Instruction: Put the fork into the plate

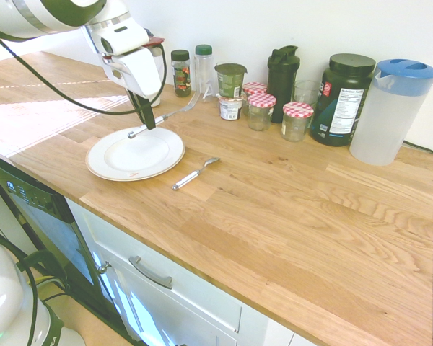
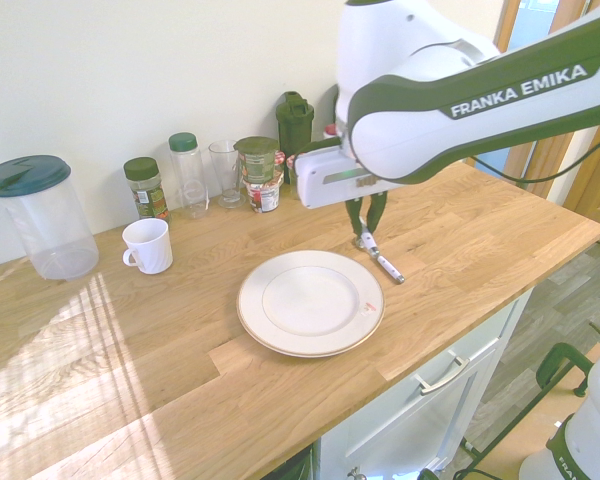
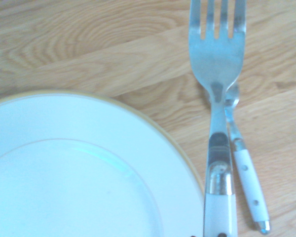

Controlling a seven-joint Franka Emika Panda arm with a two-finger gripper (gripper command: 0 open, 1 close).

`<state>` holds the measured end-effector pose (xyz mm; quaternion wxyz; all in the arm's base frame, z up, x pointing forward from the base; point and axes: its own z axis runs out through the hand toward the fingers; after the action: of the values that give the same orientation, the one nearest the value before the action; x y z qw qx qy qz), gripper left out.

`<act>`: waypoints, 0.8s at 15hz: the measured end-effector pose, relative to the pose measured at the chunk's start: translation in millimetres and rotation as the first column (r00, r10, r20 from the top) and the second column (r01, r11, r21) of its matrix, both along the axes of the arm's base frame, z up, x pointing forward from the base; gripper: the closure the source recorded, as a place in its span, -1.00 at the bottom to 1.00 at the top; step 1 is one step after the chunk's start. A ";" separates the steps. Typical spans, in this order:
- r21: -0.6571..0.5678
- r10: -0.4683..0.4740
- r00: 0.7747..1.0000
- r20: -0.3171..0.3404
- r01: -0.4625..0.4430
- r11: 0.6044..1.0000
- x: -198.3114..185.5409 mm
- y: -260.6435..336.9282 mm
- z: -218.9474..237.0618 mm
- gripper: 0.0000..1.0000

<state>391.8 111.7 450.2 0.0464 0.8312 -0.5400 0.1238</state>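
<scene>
Next, my gripper lets go of the fork across the flat middle of the white plate (image 1: pixel 131 149), with its tines toward the plate's far rim.
The fork (image 1: pixel 175 112) has a white handle and silver tines. My gripper (image 1: pixel 147 127) is shut on its handle end, and it hangs level well above the counter. Its tines point toward the jars at the back, and its handle end is over the far rim of the white plate (image 1: pixel 130 157). In the wrist view the fork (image 3: pixel 217 64) runs alongside the plate's (image 3: pixel 64 173) edge, outside it. From the other side my gripper (image 2: pixel 365 233) stands just behind the empty plate (image 2: pixel 310 300), and the fork is mostly hidden by the fingers.
A second, smaller white-handled utensil (image 1: pixel 195 173) lies on the counter right of the plate, also seen as the small utensil (image 3: pixel 249 182) under the fork. Jars (image 1: pixel 297 119), bottles and a pitcher (image 1: pixel 388 108) line the wall. A white mug (image 2: pixel 147 245) stands back left.
</scene>
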 end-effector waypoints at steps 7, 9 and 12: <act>0.027 0.183 0.971 -0.154 -0.181 0.983 37.0 73.4 -57.1 1.00; 0.054 0.232 0.954 -0.188 -0.226 0.973 33.4 83.1 -67.7 1.00; 0.077 0.279 0.932 -0.230 -0.269 0.960 23.5 86.1 -82.2 1.00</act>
<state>415.2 197.7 368.0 0.0748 0.9080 -0.4120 0.0162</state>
